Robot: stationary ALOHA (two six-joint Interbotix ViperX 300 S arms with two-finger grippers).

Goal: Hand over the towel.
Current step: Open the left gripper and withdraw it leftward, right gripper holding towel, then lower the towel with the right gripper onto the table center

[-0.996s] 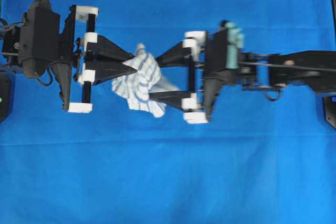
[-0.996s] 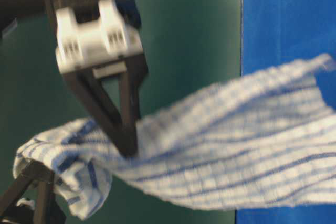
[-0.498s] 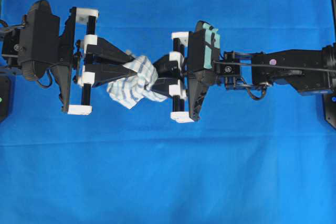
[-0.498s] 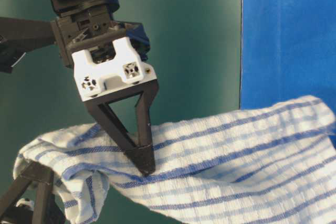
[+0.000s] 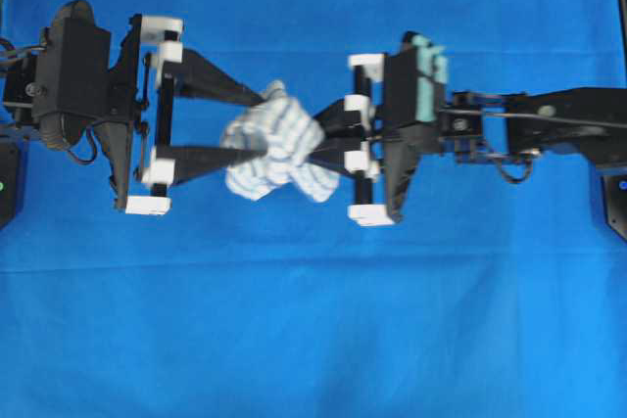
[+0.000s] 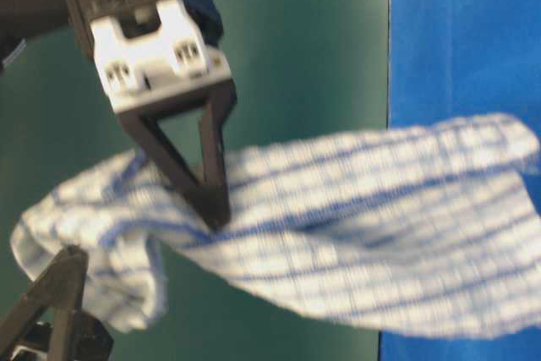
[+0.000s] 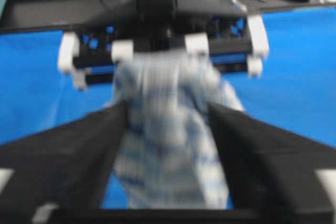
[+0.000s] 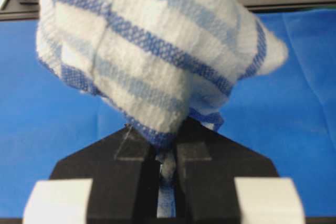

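My right gripper will let go of the towel on the blue cloth point(image 5: 313, 166) between both arms, spread loosely just below the grippers.
The towel point(image 5: 274, 142), white with thin blue stripes, hangs bunched in the air between both arms. My right gripper point(image 5: 315, 141) is shut on its right end; in the right wrist view the pads point(image 8: 137, 153) pinch a fold of the towel point(image 8: 147, 51) at the right gripper point(image 8: 167, 167). My left gripper point(image 5: 253, 124) is open, its two fingers spread on either side of the cloth. In the left wrist view the towel point(image 7: 168, 140) fills the gap of the left gripper point(image 7: 167, 129), blurred. At table level a black finger point(image 6: 207, 192) presses into the towel point(image 6: 363, 226).
The large plain blue cloth point(image 5: 313, 340) covers the whole table under both arms. A dark green backdrop point(image 6: 304, 57) stands behind the grippers at table level. A black base point(image 5: 615, 205) sits at the right edge and another black base point(image 5: 8, 178) at the left edge.
My left gripper has opened from shut on the towel. My right gripper closed on the towel and has since drawn back to the right with it.
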